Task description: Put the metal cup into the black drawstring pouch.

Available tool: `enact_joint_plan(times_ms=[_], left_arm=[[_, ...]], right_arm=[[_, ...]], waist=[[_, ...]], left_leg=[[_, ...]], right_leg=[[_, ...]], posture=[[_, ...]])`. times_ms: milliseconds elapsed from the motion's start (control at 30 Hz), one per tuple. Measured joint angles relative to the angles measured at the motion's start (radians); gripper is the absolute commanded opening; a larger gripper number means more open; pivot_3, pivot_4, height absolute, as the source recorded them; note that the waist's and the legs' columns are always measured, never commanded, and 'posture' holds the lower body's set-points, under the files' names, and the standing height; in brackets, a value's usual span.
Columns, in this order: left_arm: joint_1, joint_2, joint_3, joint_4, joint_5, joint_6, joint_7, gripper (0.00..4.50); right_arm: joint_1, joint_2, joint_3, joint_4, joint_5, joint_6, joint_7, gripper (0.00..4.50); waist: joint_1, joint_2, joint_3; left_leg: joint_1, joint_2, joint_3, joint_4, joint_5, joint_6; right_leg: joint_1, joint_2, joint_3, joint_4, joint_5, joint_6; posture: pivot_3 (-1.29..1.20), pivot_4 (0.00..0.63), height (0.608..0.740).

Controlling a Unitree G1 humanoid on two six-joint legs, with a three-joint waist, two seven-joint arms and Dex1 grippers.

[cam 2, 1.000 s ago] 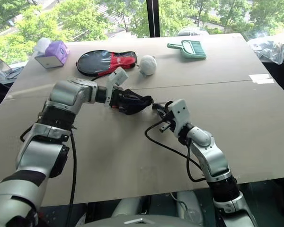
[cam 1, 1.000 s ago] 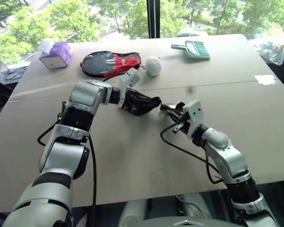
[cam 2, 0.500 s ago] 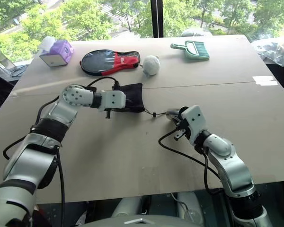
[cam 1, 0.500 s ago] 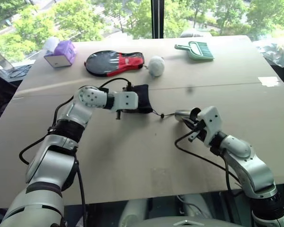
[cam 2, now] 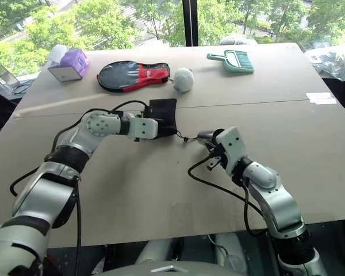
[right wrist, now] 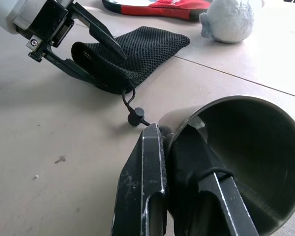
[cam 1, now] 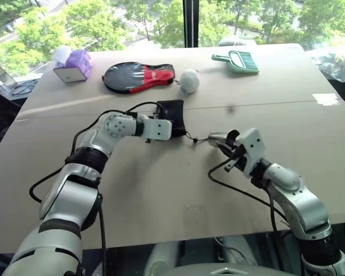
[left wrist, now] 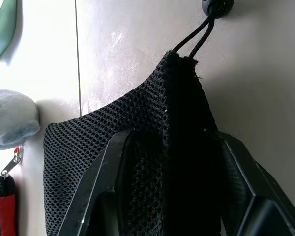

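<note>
Next, my left gripper pinches the opening's edge (left wrist: 189,93) and brings it to the cup, as its spread fingers straddle the pouch's mesh and the pouch's opening lies collapsed.
The black drawstring pouch (cam 1: 173,114) lies flat on the table a little left of centre, and its cord and toggle (right wrist: 134,117) trail toward the cup. My left gripper (right wrist: 113,73) is at the pouch's mouth. Its fingers (left wrist: 105,169) are spread apart with the mesh (left wrist: 152,142) between them. My right gripper (right wrist: 169,135) holds the metal cup (right wrist: 246,147) on its side just right of the toggle. It is shut on the rim, one finger inside and one outside. The cup (cam 1: 218,138) is a short way from the pouch, its base toward it.
Behind the pouch lie a black-and-red paddle case (cam 1: 138,76) and a white ball (cam 1: 189,80). A purple tissue box (cam 1: 73,64) stands at the far left and a green dustpan brush (cam 1: 237,60) at the far right. A clear plastic bag (cam 1: 335,60) sits at the right edge.
The left gripper has rolled over and sunk, laying the bunched pouch flat on the table, and its fingers have spread. The right gripper has kept its grip on the cup, which now sits farther from the pouch.
</note>
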Motion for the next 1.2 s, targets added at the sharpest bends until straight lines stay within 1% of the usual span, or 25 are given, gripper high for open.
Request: enact_joint_plan(times_ms=[67, 133, 200, 333, 433, 567, 600, 633, 700, 733, 767, 867, 967, 1067, 1200], left_arm=[[0.022, -0.030, 0.031, -0.080, -0.121, 0.252, -0.131, 2.28], [0.020, -0.026, 0.047, -0.134, -0.188, 0.435, -0.229, 2.28], [0.005, -0.009, 0.058, -0.152, -0.209, 0.509, -0.272, 2.28], [-0.040, 0.032, 0.061, -0.153, -0.183, 0.497, -0.276, 2.28], [-0.034, 0.016, 0.055, -0.156, -0.146, 0.478, -0.227, 2.28], [-0.024, 0.005, 0.054, -0.176, -0.122, 0.458, -0.201, 2.28], [-0.021, 0.002, 0.054, -0.186, -0.117, 0.458, -0.194, 1.78], [-0.021, 0.001, 0.054, -0.188, -0.116, 0.458, -0.194, 1.57], [-0.021, -0.003, 0.055, -0.198, -0.122, 0.488, -0.204, 0.71], [-0.021, -0.009, 0.056, -0.204, -0.131, 0.522, -0.215, 0.34], [-0.022, -0.017, 0.057, -0.207, -0.138, 0.566, -0.223, 0.06], [-0.024, -0.050, 0.058, -0.237, -0.172, 0.751, -0.237, 0.06], [-0.047, -0.085, 0.059, -0.279, -0.205, 0.941, -0.237, 0.06], [-0.088, -0.134, 0.075, -0.326, -0.252, 1.151, -0.207, 0.06], [-0.129, -0.176, 0.118, -0.361, -0.319, 1.362, -0.145, 0.06]], right_arm=[[0.010, 0.000, 0.000, -0.004, 0.001, 0.000, -0.001, 0.00], [0.020, 0.000, 0.000, -0.012, 0.005, 0.001, -0.001, 0.00], [0.027, 0.000, -0.002, -0.014, 0.009, 0.001, 0.000, 0.00], [0.032, -0.001, -0.003, -0.023, 0.019, 0.002, 0.004, 0.00], [0.038, -0.001, -0.003, -0.026, 0.022, 0.002, 0.004, 0.00], [0.040, -0.002, -0.003, -0.031, 0.022, 0.002, 0.004, 0.00], [0.043, -0.002, -0.003, -0.033, 0.023, 0.002, 0.004, 0.00], [0.044, -0.002, -0.003, -0.034, 0.024, 0.002, 0.004, 0.00], [0.046, -0.003, -0.003, -0.036, 0.024, 0.002, 0.004, 0.00], [0.046, -0.003, -0.003, -0.041, 0.025, 0.002, 0.004, 0.00], [0.046, -0.003, -0.003, -0.048, 0.025, 0.002, 0.004, 0.00], [0.043, 0.000, 0.000, -0.059, 0.029, 0.002, 0.007, 0.00], [0.023, 0.033, 0.012, -0.061, 0.043, 0.002, 0.004, 0.00], [-0.002, 0.120, 0.011, -0.059, 0.079, 0.000, -0.016, 0.00], [-0.005, 0.253, -0.014, -0.035, 0.170, -0.006, -0.040, 0.00]], waist=[[-0.001, 0.000, 0.000], [-0.006, 0.000, 0.000], [-0.013, 0.000, 0.000], [-0.019, 0.000, 0.000], [-0.015, 0.000, 0.000], [-0.013, 0.000, 0.000], [-0.013, 0.000, 0.000], [-0.013, 0.000, 0.000], [-0.013, 0.000, 0.000], [-0.013, 0.000, 0.000], [-0.013, 0.000, 0.000], [-0.014, 0.000, 0.000], [-0.016, 0.000, 0.000], [-0.017, 0.000, 0.000], [-0.021, 0.000, 0.000]], left_leg=[[-0.001, 0.000, -0.001, 0.001, 0.000, 0.000], [-0.001, 0.000, -0.001, 0.000, 0.000, 0.000], [-0.001, 0.001, -0.001, 0.000, 0.000, 0.000], [0.000, 0.001, -0.001, 0.000, 0.000, 0.000], [0.000, 0.001, -0.001, 0.000, 0.000, 0.000], [0.000, 0.001, -0.001, 0.000, 0.000, 0.000], [0.000, 0.001, -0.001, 0.000, 0.000, 0.000], [0.000, 0.001, -0.001, 0.000, 0.000, 0.000], [0.000, 0.001, -0.001, 0.000, 0.000, 0.000], [0.000, 0.001, -0.001, 0.000, 0.000, 0.000], [0.000, 0.001, -0.001, 0.000, 0.000, 0.000], [-0.001, 0.001, -0.001, 0.000, 0.000, 0.000], [-0.001, 0.001, -0.001, 0.001, 0.000, 0.000], [-0.001, 0.001, -0.002, 0.001, 0.000, 0.000], [-0.001, 0.001, -0.001, 0.000, 0.000, 0.000]], right_leg=[[0.000, 0.001, -0.001, 0.000, 0.000, 0.000], [0.000, 0.001, -0.002, 0.000, 0.000, 0.000], [0.000, 0.002, -0.003, 0.000, 0.000, 0.000], [0.000, 0.001, -0.002, 0.000, 0.000, 0.000], [0.000, 0.001, -0.001, 0.000, 0.000, 0.000], [0.000, 0.001, 0.000, 0.000, 0.000, 0.000], [0.000, 0.001, 0.000, 0.000, 0.000, 0.000], [0.000, 0.001, 0.000, 0.000, 0.000, 0.000], [0.000, 0.001, 0.000, 0.000, 0.000, 0.000], [0.000, 0.001, 0.000, 0.000, 0.000, 0.000], [0.000, 0.001, 0.000, 0.000, 0.000, 0.000], [0.000, 0.001, 0.000, 0.000, 0.000, 0.000], [0.000, 0.001, 0.000, 0.000, 0.000, 0.000], [0.000, 0.001, 0.000, 0.001, 0.000, 0.000], [0.000, 0.001, 0.000, 0.001, 0.000, 0.000]], posture=[[0.00, 0.150, 0.740], [0.00, 0.150, 0.740], [0.00, 0.150, 0.740], [0.00, 0.150, 0.740], [0.00, 0.150, 0.740], [0.00, 0.150, 0.740], [0.00, 0.150, 0.740], [0.00, 0.150, 0.740], [0.00, 0.150, 0.740], [0.00, 0.150, 0.740], [0.00, 0.150, 0.740], [0.00, 0.150, 0.740], [0.00, 0.150, 0.740], [0.00, 0.150, 0.740], [0.00, 0.150, 0.740]])
